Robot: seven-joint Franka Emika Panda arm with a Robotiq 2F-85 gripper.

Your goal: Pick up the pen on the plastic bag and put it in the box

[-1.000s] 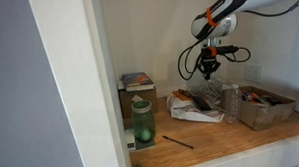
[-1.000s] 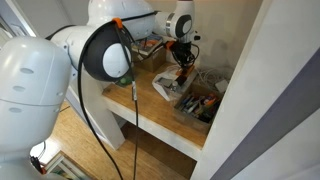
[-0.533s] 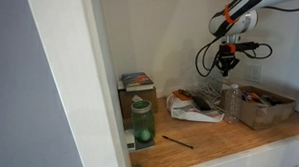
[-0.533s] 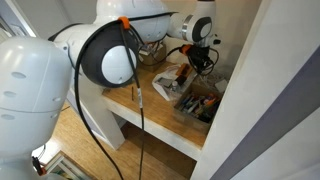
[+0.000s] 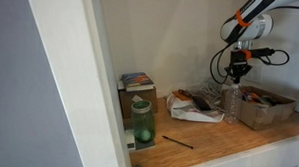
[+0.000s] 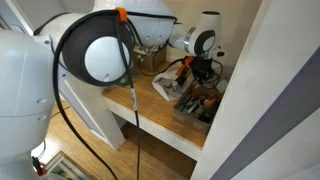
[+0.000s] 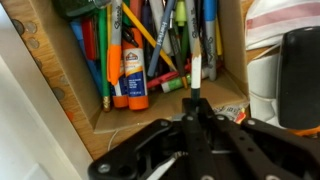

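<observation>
Next, I let go of the pen, which now hangs over the cardboard box, with my gripper among the markers in the cardboard box, beside the blue pen (image 5: pixel 248 95) (image 7: pixel 197 56) there.
My gripper (image 7: pixel 195 112) is shut on a pen (image 7: pixel 197 66) with a white barrel and dark tip that sticks out from between the jaws. In the wrist view the pen hangs over the cardboard box (image 7: pixel 62 92), which holds several pens, markers and a glue stick. In an exterior view the gripper (image 5: pixel 240 67) is above the box (image 5: pixel 263 106) at the right of the shelf. It also shows above the box (image 6: pixel 200 104) in an exterior view, gripper (image 6: pixel 204 72). The plastic bag (image 5: pixel 194 106) lies to the left of the box.
A clear bottle (image 5: pixel 230 100) stands between bag and box. A green jar (image 5: pixel 141 122) stands at the shelf's left front, a dark stick (image 5: pixel 177 142) lies beside it, and books (image 5: pixel 137 82) lie behind. The shelf wall stands close on the right.
The gripper has moved with the pen from above the plastic bag sideways to above the box.
</observation>
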